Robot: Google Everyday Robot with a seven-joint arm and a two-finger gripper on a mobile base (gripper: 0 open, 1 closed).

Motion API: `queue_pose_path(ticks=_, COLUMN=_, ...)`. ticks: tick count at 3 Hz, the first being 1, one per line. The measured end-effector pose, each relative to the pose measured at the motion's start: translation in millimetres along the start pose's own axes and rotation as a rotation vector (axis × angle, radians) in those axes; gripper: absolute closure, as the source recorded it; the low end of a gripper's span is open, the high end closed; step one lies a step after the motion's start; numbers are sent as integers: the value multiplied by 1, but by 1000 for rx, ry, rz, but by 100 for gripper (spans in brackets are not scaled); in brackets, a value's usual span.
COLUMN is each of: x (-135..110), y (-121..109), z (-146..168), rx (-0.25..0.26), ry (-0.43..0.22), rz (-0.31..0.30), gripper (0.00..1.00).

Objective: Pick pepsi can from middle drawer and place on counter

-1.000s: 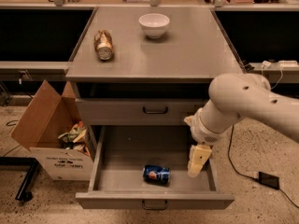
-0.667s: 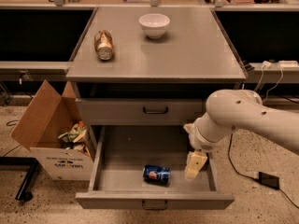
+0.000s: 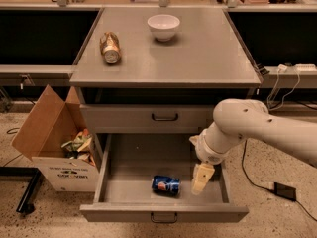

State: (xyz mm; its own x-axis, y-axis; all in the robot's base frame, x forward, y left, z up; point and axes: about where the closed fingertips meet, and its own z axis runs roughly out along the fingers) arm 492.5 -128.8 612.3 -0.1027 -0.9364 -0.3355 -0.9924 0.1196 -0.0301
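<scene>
My gripper will travel next to the body of the pepsi can (image 3: 167, 185) near the front of the open middle drawer, and it will close there.
The pepsi can (image 3: 166, 185), blue with a red-and-white logo, lies on its side in the tray of the open middle drawer (image 3: 129, 160), near the drawer's front. My gripper (image 3: 200, 179) hangs from the white arm inside the drawer, just right of the can and apart from it. The grey counter (image 3: 208, 53) lies above the drawers.
A gold-tan can (image 3: 110, 47) lies on its side on the counter's left part. A white bowl (image 3: 163, 26) stands at the back middle. The upper drawer front (image 3: 148, 118) is closed. An open cardboard box (image 3: 57, 143) with scraps stands on the floor at left. Cables run at right.
My arm and gripper have moved left and a little down inside the drawer, closer to the pepsi can. The can has not moved.
</scene>
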Motion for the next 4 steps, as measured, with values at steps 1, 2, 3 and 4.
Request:
queue_pose_path(ticks=1, x=-7, y=2, z=48, rx=-42, ry=-37, rz=6, gripper=0)
queue_pose_path(ticks=2, x=-14, y=1, z=93, rx=-77, ry=-79, rz=10, gripper=17)
queue_pose_path(ticks=3, x=-17, y=-5, z=136, rx=-107, ry=-101, rz=18, gripper=16)
queue_pose_path(ticks=4, x=-18, y=-10, z=158, rx=-125, ry=-109, rz=25, gripper=14)
